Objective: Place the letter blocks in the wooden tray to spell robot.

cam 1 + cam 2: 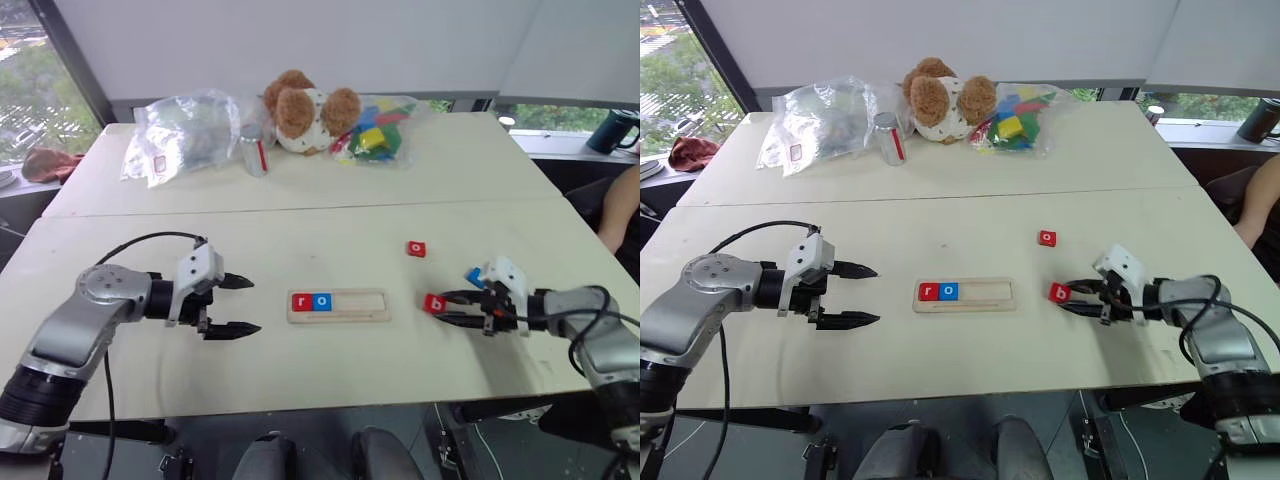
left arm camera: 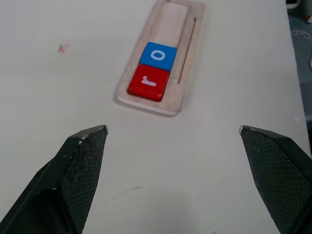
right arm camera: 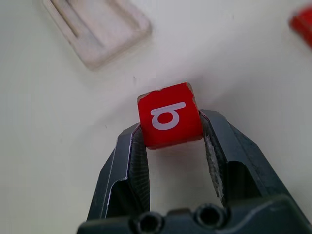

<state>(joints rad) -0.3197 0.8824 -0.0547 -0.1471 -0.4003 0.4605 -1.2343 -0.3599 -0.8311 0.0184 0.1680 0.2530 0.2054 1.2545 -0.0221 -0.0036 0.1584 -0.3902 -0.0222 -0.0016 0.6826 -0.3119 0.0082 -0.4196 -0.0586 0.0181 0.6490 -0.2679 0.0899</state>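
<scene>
Next, my right gripper releases the red b block in the wooden tray's empty slot (image 1: 341,300), there beside the blue o block. The red b block is now low over the table.
The wooden tray (image 1: 352,306) lies at the table's middle, with a red r block (image 2: 148,83) and a blue o block (image 2: 158,55) side by side at its left end. To its left, my left gripper (image 1: 254,305) stands open and holds nothing, its fingers pointing at the tray. Right of the tray, my right gripper (image 3: 170,125) is shut on a red b block (image 3: 168,114), low over the table. Further back on the table lies a red o block (image 1: 416,248). A blue block (image 1: 474,275) peeks out beside my right gripper, its letter hidden.
Along the far edge sit a teddy bear (image 1: 305,110), a clear bag of coloured toy blocks (image 1: 378,130), a crumpled clear bag (image 1: 185,130) and a can (image 1: 256,155). A person's arm (image 1: 622,210) shows at the right edge. A seam (image 1: 300,208) crosses the table.
</scene>
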